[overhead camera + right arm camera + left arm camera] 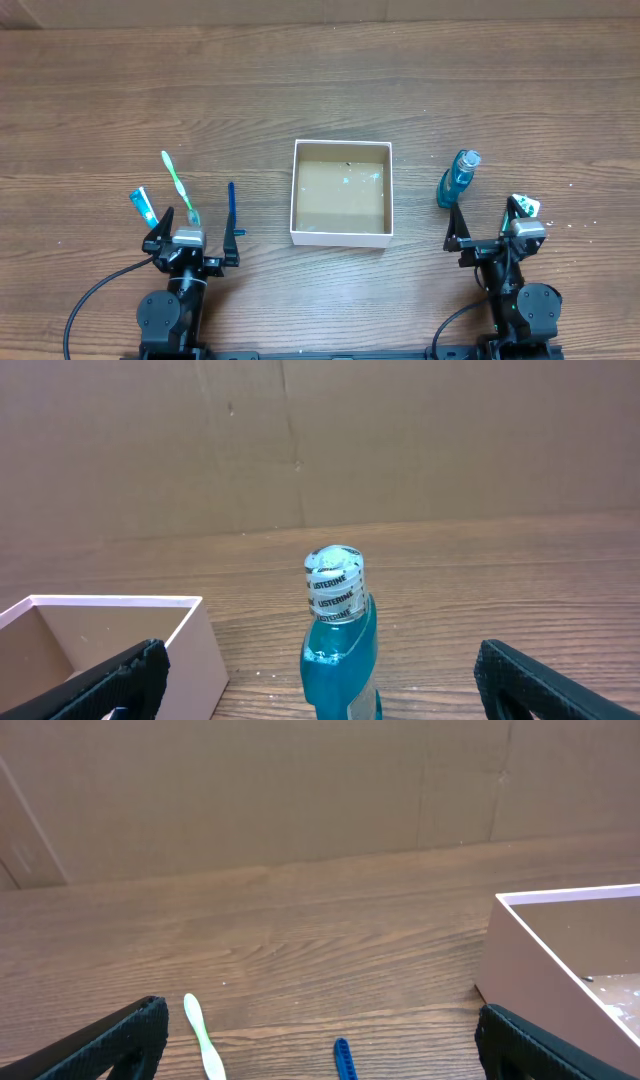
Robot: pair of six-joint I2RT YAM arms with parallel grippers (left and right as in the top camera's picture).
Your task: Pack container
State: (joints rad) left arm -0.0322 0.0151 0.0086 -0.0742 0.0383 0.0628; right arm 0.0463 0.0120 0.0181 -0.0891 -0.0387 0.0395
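Note:
My right gripper is to go next to the upper part (463, 168) (339, 635) of the blue mouthwash bottle, near the bottle's cap, and it will close there.
The container (341, 236), a square white-walled box with a brown floor, sits mid-table with nothing in it; its corner shows in the left wrist view (520, 960) and the right wrist view (190, 640). A green toothbrush (178, 185), a blue stick-like item (231, 207) and a small blue tube (143, 205) lie left of it. The toothbrush (203, 1038) and blue item (344, 1058) lie between the fingers of my open left gripper (192, 237). A blue mouthwash bottle (457, 178) stands upright right of the box, just ahead of my open right gripper (492, 225) and between its fingers (340, 650).
A small green and white packet (526, 204) lies by the right gripper's right finger. A cardboard wall (300, 790) stands behind the wooden table (320, 90).

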